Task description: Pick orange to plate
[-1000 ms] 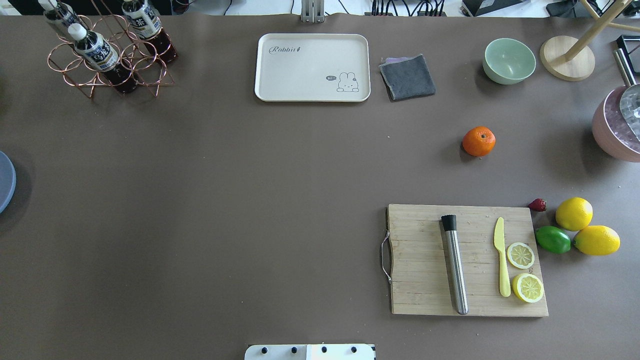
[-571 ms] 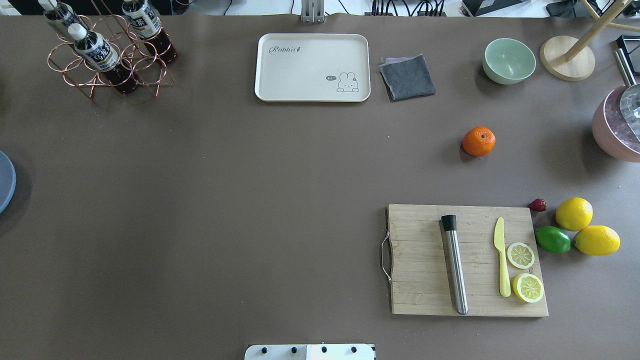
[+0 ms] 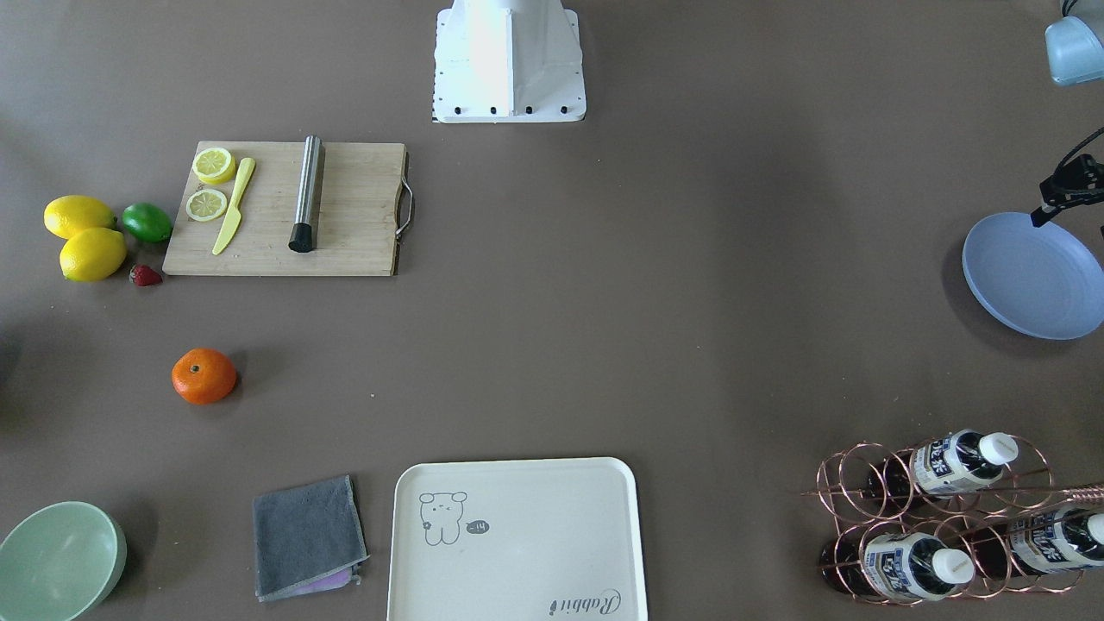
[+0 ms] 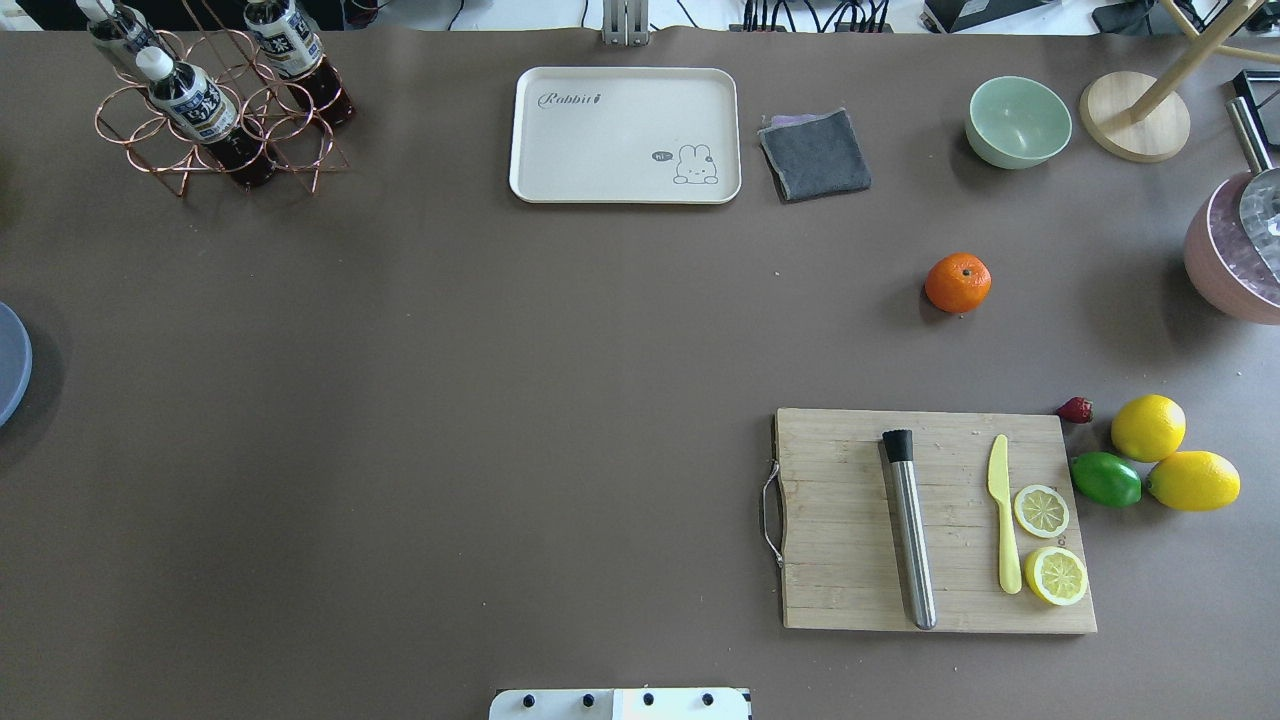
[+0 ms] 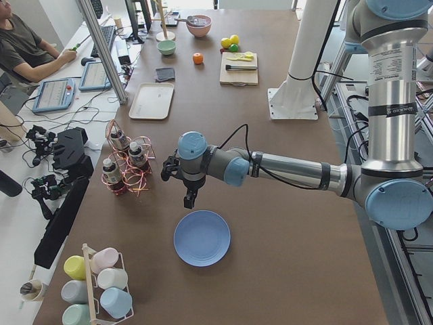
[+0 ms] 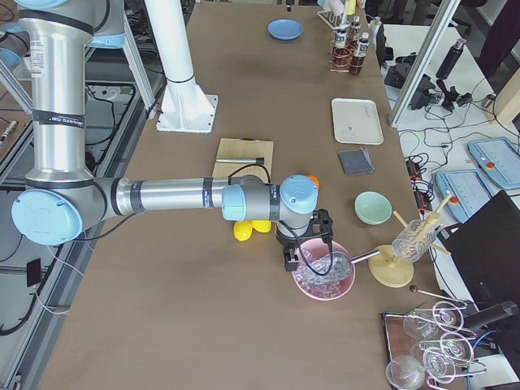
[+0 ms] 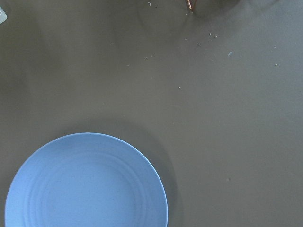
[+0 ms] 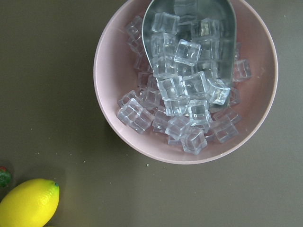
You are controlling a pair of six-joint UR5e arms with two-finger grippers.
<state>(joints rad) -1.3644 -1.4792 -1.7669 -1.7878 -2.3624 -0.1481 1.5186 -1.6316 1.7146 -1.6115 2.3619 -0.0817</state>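
The robot's left gripper needs to next grab the blue plate by the plate's rim [image 3: 1100, 271] [image 7: 8, 208], on the side farthest from the cutting board.
The orange [image 4: 957, 283] [image 3: 203, 376] rests alone on the brown table, between the cutting board and the grey cloth. Far across the table lies the blue plate [image 3: 1031, 276] [image 5: 201, 237] with nothing on it; only its edge [image 4: 8, 362] shows in the overhead view. My left gripper [image 5: 188, 200] hangs just above the plate's far rim, and the left wrist view looks down on the plate [image 7: 85, 184]. My right gripper [image 6: 290, 262] hovers over the pink bowl of ice, well away from the orange. Both grippers are open.
A wooden cutting board [image 4: 850, 520] carries a steel muddler, a yellow knife and lemon slices. Two lemons [image 4: 1148, 427], a lime and a strawberry sit beside it. Along the far edge stand a cream tray [image 4: 625, 135], grey cloth [image 4: 815, 153], green bowl [image 4: 1018, 121] and bottle rack [image 4: 215, 100], and the ice bowl [image 8: 109, 118] is at the right.
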